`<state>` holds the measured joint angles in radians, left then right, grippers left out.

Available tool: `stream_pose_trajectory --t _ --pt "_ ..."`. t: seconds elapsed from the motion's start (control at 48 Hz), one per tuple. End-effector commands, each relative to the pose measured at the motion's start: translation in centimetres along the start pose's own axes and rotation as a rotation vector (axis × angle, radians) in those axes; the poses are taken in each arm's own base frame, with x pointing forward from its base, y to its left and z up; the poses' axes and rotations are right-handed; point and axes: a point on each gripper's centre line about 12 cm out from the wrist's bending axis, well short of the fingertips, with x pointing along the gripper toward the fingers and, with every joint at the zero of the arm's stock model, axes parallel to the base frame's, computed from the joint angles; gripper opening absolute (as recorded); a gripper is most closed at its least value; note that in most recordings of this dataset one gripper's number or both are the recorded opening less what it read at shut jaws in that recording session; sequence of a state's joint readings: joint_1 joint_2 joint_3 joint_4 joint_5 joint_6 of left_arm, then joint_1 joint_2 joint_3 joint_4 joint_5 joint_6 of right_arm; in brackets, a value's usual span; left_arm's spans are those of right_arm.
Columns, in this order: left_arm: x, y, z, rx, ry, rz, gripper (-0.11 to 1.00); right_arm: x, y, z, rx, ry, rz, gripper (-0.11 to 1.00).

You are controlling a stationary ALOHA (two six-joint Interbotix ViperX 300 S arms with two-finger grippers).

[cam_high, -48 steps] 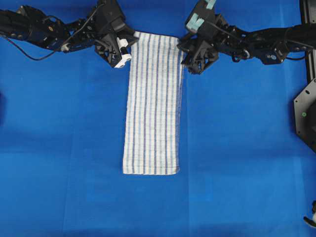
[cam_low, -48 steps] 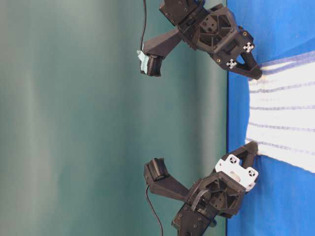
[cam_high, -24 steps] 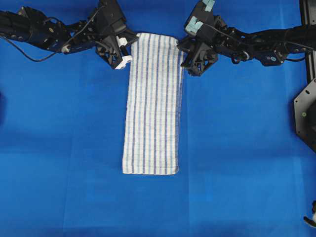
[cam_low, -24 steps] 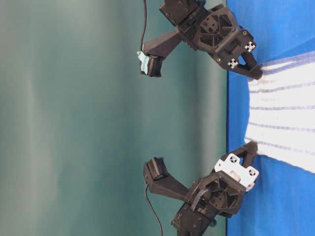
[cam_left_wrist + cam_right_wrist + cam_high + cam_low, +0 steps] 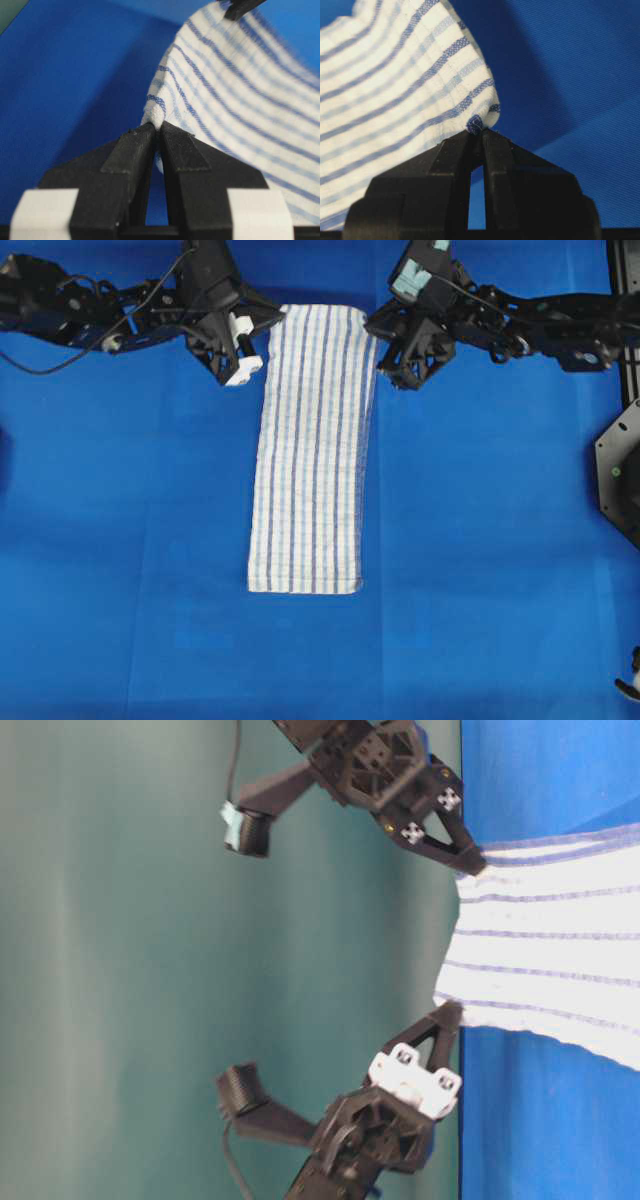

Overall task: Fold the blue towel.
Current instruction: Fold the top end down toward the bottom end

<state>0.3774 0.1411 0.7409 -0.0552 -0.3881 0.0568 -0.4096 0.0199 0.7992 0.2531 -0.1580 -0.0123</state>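
Note:
Next, my left gripper releases the lifted corner of the white towel with blue stripes on top of the towel's near corner (image 5: 250, 578), on the same side. The lifted corner is now held off the table.
The blue towel (image 5: 312, 450), a white cloth with thin blue stripes, lies folded into a long narrow strip on the blue table covering. My left gripper (image 5: 272, 320) is shut on its far left corner, and the pinched corner shows in the left wrist view (image 5: 158, 127). My right gripper (image 5: 372, 328) is shut on its far right corner, seen in the right wrist view (image 5: 479, 129). The far end of the towel (image 5: 540, 950) is lifted off the table between the two grippers (image 5: 455, 1010) (image 5: 478, 868). The near end lies flat.
The blue table covering (image 5: 130, 540) spreads on all sides of the towel. A black fixture (image 5: 620, 470) stands at the right edge. A teal backdrop (image 5: 150, 920) stands behind the table.
Both grippers, shut on the far corners, have risen and lifted the towel's far end off the table. The far edge has shifted slightly away.

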Motion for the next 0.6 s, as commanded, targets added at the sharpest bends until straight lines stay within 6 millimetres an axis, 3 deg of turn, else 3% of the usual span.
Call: stream_pose_trajectory --t 0.0,0.25,0.583 --pt "-1.3 -0.9 1.7 0.014 -0.054 -0.021 0.03 -1.5 1.3 1.2 -0.011 -0.049 0.036 0.06" --pt "-3.6 -3.7 1.9 0.039 -0.049 -0.093 0.03 -3.6 4.1 0.3 -0.014 -0.050 0.113 0.06" --pt "-7.1 -11.6 0.2 0.091 -0.018 -0.300 0.03 -5.5 10.2 -3.1 -0.056 0.015 0.270 0.06"
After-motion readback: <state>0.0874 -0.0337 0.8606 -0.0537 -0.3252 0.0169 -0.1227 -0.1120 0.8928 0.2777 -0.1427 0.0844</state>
